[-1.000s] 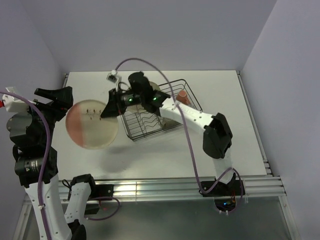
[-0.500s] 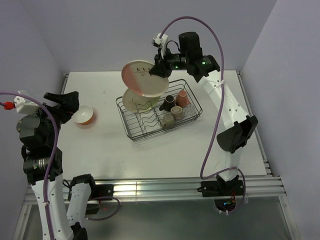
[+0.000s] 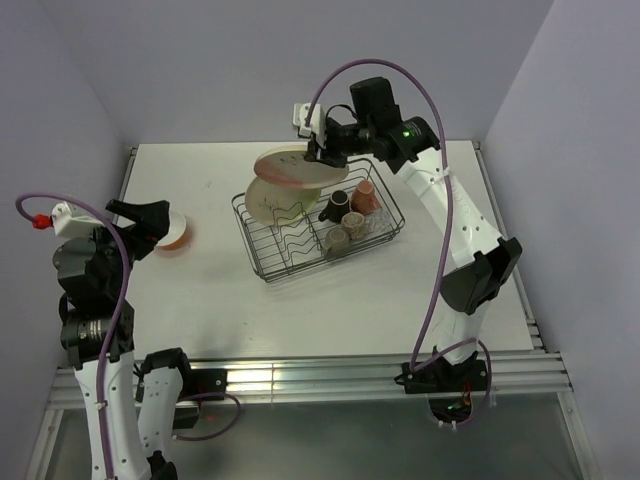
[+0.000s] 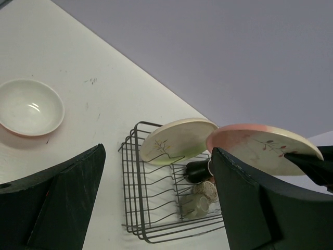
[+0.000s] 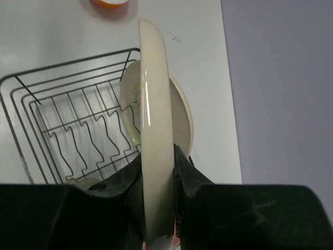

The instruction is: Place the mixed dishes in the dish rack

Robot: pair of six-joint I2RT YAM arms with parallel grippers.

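My right gripper has the pink-tinted plate. It will let go of it in the wavy dividers (image 3: 289, 211) (image 5: 131, 125) in front of the green-tinted plate.
My right gripper (image 3: 322, 155) is shut on the rim of the pink-tinted plate (image 3: 290, 168) and holds it in the air over the far left end of the black wire dish rack (image 3: 300, 262). In the right wrist view the plate (image 5: 153, 120) stands edge-on between the jaws of this gripper (image 5: 158, 172). The green-tinted plate (image 3: 272, 202) leans in the rack below it. A dark mug (image 3: 333, 206), a pink mug (image 3: 365, 196) and an olive mug (image 3: 336, 239) lie in the rack's right half. The orange-outside bowl (image 4: 30, 107) sits on the table left. My left gripper (image 4: 156, 203) is open and empty.
The rack's wavy dividers (image 5: 83, 138) in front of the green plate (image 5: 183, 117) hold nothing. The table's back edge runs close behind the rack. My left arm (image 3: 95, 270) rises at the table's left edge, its gripper over the bowl (image 3: 172, 233).
My right arm has carried the pink-tinted plate from the left of the table up over the rack and tipped it more upright. My left gripper has dropped slightly, over the bowl.
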